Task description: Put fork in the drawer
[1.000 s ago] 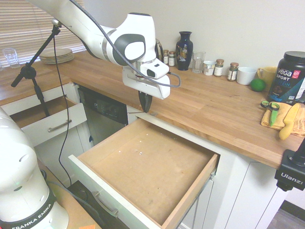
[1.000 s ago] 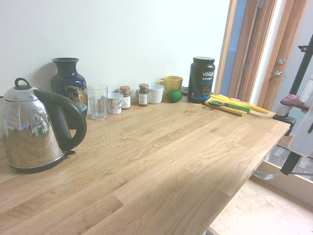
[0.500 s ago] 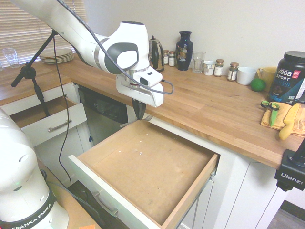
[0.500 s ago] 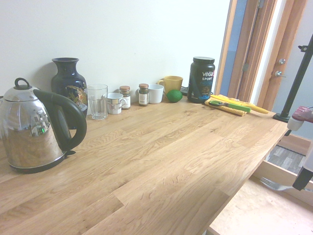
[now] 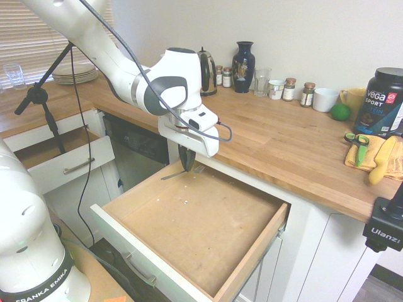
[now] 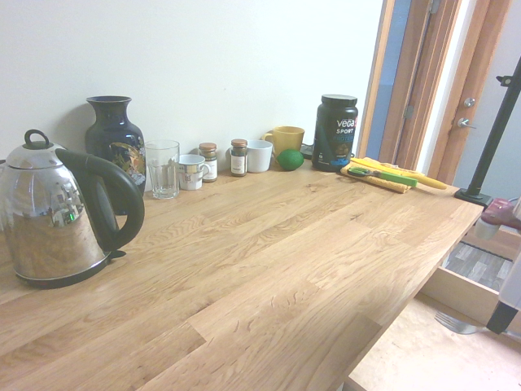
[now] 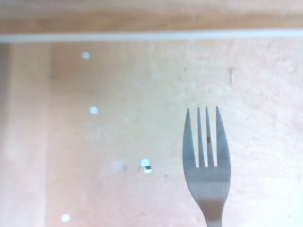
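Note:
My gripper is going to let go of the fork on the drawer's brown bottom, just beside the small white spots (image 5: 191, 211) (image 7: 190, 185).
The fork (image 5: 171, 176) is a slim silver piece lying almost level just above the back left part of the drawer (image 5: 208, 226). My gripper (image 5: 187, 166) points straight down and is shut on the fork at its middle. In the second exterior view the fork's tines (image 6: 454, 324) stick out to the left of the dark fingers (image 6: 501, 316), low over the drawer's brown bottom (image 6: 415, 358). In the wrist view the fork (image 7: 207, 161) shows head-on over the drawer's board (image 7: 118, 118). The drawer is pulled wide open, and nothing else lies in it.
A smaller drawer (image 5: 69, 165) stands open at the left. On the wooden counter (image 5: 283, 145) are a kettle (image 6: 57, 212), a dark vase (image 5: 243, 58), a glass, jars, mugs, a lime, a black tub (image 5: 381, 100) and green-handled scissors (image 5: 357, 139) on a yellow cloth.
The arm has come down and a little back from counter-edge height, carrying the fork down into the back of the drawer. The grip has stayed shut.

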